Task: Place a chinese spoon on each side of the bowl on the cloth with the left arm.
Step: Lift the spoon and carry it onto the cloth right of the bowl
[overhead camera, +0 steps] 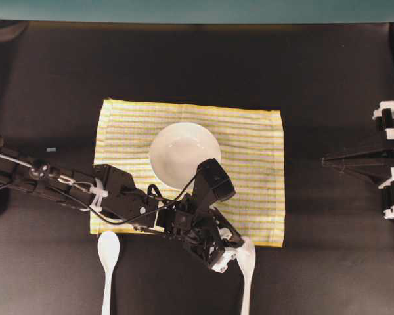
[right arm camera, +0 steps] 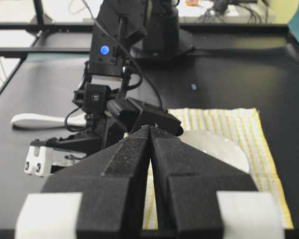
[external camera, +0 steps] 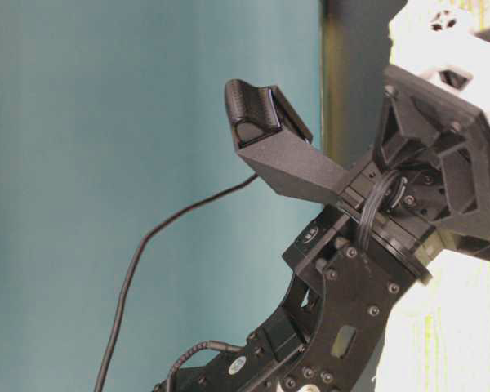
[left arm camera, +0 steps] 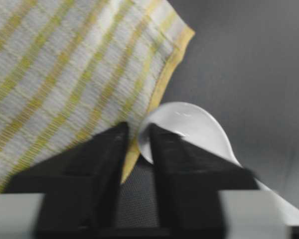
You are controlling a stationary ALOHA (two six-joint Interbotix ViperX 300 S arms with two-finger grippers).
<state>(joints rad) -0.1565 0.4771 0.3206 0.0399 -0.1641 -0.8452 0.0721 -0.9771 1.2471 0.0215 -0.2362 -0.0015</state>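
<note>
Next, the left gripper lets go of the chinese spoon between the white bowl and the cloth's hem (overhead camera: 249, 176) nearest the right gripper.
The white bowl (overhead camera: 184, 154) sits in the middle of the yellow-striped cloth (overhead camera: 249, 144). One chinese spoon (overhead camera: 247, 259) lies on the black table just off the cloth's near right corner, with its handle pointing to the front edge. My left gripper (overhead camera: 231, 257) is down at that spoon's scoop. In the left wrist view the chinese spoon (left arm camera: 194, 127) has its scoop rim, next to the cloth's hem (left arm camera: 159, 84), caught in the narrow gap of my left gripper (left arm camera: 138, 129). A second chinese spoon (overhead camera: 108, 252) lies off the cloth's near left corner. My right gripper (right arm camera: 150, 128) is shut and holds nothing.
The right arm (overhead camera: 391, 161) stays at the table's right edge, pointing at the cloth. The left arm (overhead camera: 118, 197) stretches across the cloth's near left part. A teal wall (overhead camera: 197, 10) runs behind the table. A small pale scrap (overhead camera: 50, 149) lies left of the cloth.
</note>
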